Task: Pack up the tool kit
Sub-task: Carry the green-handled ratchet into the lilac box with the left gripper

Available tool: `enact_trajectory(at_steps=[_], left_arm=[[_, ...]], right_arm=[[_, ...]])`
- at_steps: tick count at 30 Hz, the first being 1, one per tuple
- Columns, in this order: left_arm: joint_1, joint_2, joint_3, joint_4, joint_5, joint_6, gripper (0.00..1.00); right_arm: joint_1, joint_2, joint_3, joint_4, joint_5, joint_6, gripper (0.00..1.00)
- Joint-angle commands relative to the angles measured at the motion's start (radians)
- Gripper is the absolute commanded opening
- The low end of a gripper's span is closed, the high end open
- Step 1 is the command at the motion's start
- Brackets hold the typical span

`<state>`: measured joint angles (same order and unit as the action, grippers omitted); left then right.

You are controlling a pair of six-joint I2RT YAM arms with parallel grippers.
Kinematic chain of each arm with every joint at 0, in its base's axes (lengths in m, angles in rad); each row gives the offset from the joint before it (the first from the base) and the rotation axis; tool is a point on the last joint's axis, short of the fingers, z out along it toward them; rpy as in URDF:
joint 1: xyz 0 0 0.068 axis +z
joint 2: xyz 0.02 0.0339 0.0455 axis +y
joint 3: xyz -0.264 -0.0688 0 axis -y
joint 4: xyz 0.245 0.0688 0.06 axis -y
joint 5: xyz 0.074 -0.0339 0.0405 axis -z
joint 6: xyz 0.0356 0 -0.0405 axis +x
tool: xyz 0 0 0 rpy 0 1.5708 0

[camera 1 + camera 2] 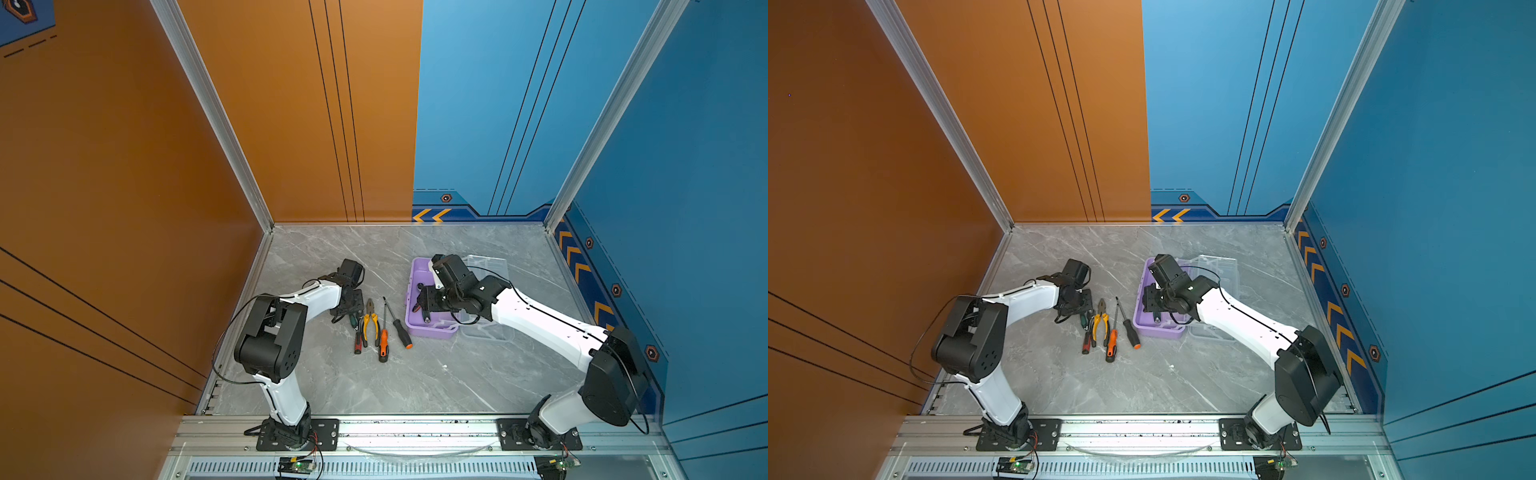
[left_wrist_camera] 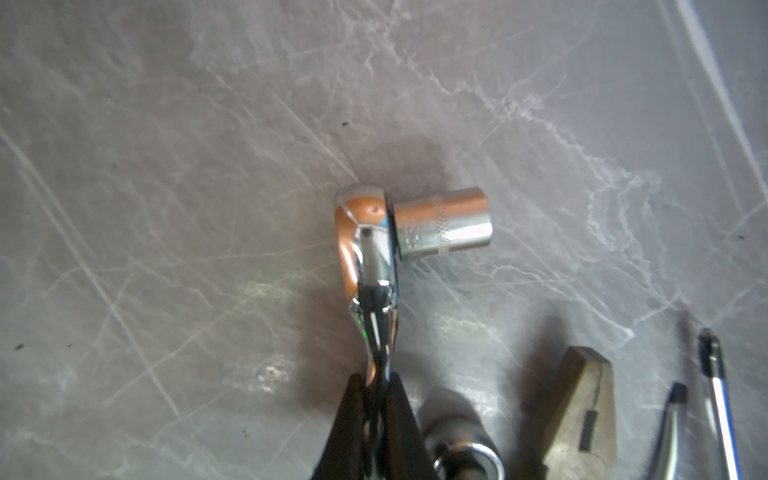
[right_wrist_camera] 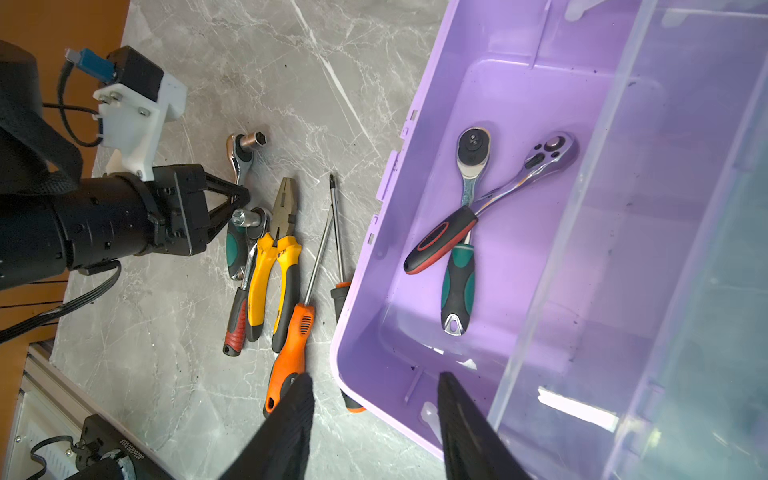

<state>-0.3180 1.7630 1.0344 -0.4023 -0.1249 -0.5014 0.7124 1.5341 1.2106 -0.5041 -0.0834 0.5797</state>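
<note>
The robot's left gripper needs to release the steel ratchet wrench inside the lilac case (image 1: 441, 303), between the green-handled wrench and the clear lid.
The lilac case (image 1: 419, 272) (image 3: 361, 257) stands open with its clear lid (image 1: 487, 266) folded back. Two ratchet wrenches lie crossed inside, one red-handled (image 3: 440, 241), one green-handled (image 3: 457, 286). My right gripper (image 3: 376, 377) (image 1: 426, 305) hangs open over the case's near wall, holding nothing. My left gripper (image 2: 376, 382) (image 3: 245, 199) is shut on the shaft of a steel ratchet wrench (image 2: 365, 237) whose head carries a socket (image 2: 444, 224). Beside it on the table lie yellow-handled pliers (image 3: 278, 249) (image 1: 370, 322) and an orange screwdriver (image 3: 291, 353) (image 1: 383, 345).
A red-handled tool (image 3: 236, 330) lies next to the pliers. A dark-handled screwdriver (image 1: 401, 332) lies with its handle against the case's left wall. Orange and blue walls enclose the marble table (image 1: 415, 374). Both arm bases sit on the front rail (image 1: 415, 432).
</note>
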Motion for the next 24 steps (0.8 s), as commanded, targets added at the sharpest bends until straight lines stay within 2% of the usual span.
enact_trajectory(at_steps=[1,8,13,19,24], left_arm=[[-0.025,-0.074,-0.015,-0.058,0.010,-0.003,0.00],[-0.081,-0.256,0.062,-0.147,-0.004,-0.015,0.00],[-0.189,-0.317,0.141,-0.151,0.022,-0.059,0.00],[-0.348,-0.204,0.306,-0.150,0.056,-0.082,0.00],[-0.422,-0.038,0.439,-0.150,0.070,-0.074,0.00]], right_arm=[[-0.004,-0.007,0.026,0.012,-0.007,-0.001,0.51],[-0.027,-0.057,0.014,0.012,0.002,0.003,0.51],[-0.093,-0.126,-0.032,0.029,-0.008,0.032,0.51],[-0.165,-0.233,-0.098,0.036,-0.003,0.054,0.51],[-0.204,-0.280,-0.135,0.036,-0.014,0.058,0.51]])
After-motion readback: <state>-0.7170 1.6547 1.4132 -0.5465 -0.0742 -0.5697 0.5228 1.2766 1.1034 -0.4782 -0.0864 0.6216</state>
